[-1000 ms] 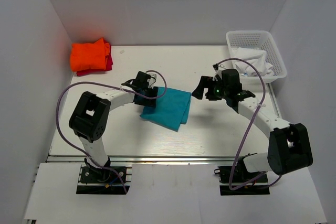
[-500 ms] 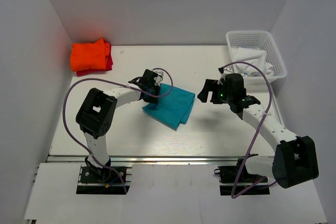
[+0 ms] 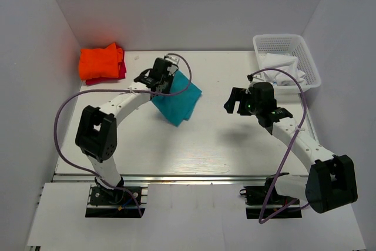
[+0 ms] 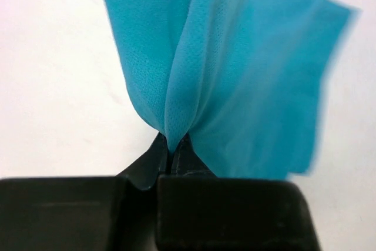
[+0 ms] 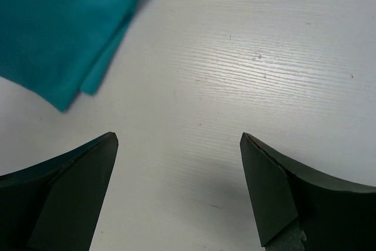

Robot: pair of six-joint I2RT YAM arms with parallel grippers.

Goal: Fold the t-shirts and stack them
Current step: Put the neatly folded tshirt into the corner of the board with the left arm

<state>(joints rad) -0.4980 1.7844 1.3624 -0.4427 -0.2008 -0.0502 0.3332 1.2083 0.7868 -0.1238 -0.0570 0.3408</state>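
I need to bring the teal-blue t-shirt with my left gripper to the top of the folded orange t-shirt (image 3: 107, 61), and I need to let go of it there.
A folded teal-blue t-shirt (image 3: 178, 101) hangs above the table, pinched at one edge by my left gripper (image 3: 165, 84), which is shut on it. In the left wrist view the teal cloth (image 4: 235, 69) fans out from the closed gripper (image 4: 174, 145). The shirt's lower corner (image 5: 59, 33) shows at the upper left of the right wrist view. A folded orange t-shirt (image 3: 101, 61) lies on a red t-shirt (image 3: 121, 71) at the table's far left corner. My right gripper (image 3: 232, 100) hovers open over bare table right of the teal shirt, its gripper (image 5: 179, 163) wide with nothing between the fingers.
A white plastic basket (image 3: 286, 57) holding white cloth (image 3: 282, 70) stands at the far right corner. White walls close in the table on the left, back and right. Purple cables loop along both arms.
My left gripper closed on the teal shirt's edge, lifted it off the table and carried it back and left toward the orange stack. The right arm drew back to the right.
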